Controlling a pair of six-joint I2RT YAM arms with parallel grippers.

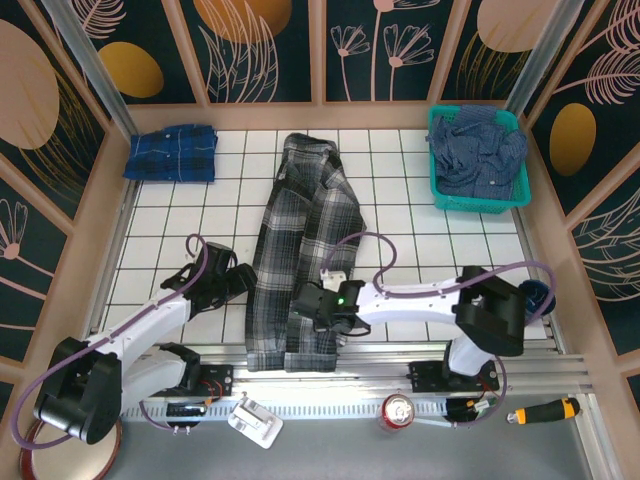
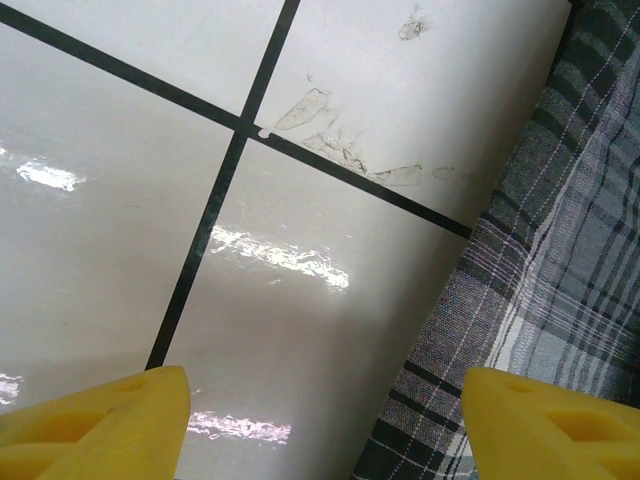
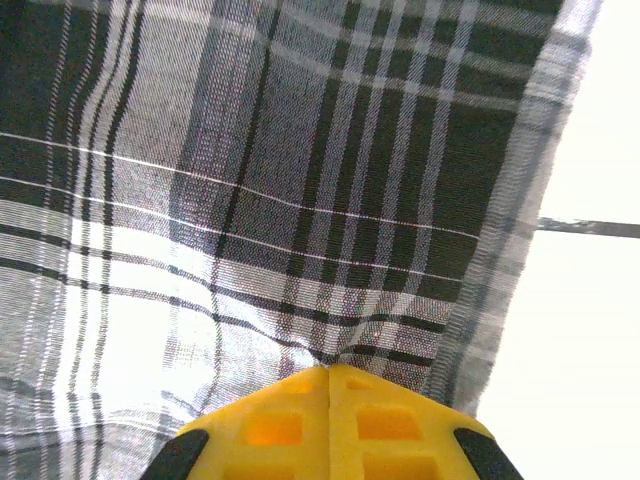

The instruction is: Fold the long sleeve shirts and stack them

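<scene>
I pinch the grey-black-white plaid shirt well above its near corner with my right gripper, so next I open and take that corner [image 1: 328, 363] before folding it up.
A grey-black-white plaid long sleeve shirt [image 1: 300, 240] lies spread lengthwise down the middle of the tiled table. My right gripper [image 1: 318, 305] is at its lower right part, shut on a pinch of the plaid cloth [image 3: 300, 180], which puckers at the closed tips of the right gripper [image 3: 330, 372]. My left gripper [image 1: 235, 280] is at the shirt's left edge, low over the tiles. In the left wrist view the left gripper [image 2: 325, 430] is open, with the plaid hem [image 2: 560, 230] lying just inside its right finger. A blue plaid shirt [image 1: 172, 152] lies folded at the back left. A navy shirt [image 1: 478, 145] is crumpled in the basket.
The teal basket [image 1: 482, 205] stands at the back right. Off the near edge are a soda can [image 1: 397, 411], a screwdriver [image 1: 545, 411], a white tag [image 1: 255, 421] and a large round cream-topped thing with a red rim [image 1: 25, 445]. Wooden walls close in the table [image 1: 440, 250].
</scene>
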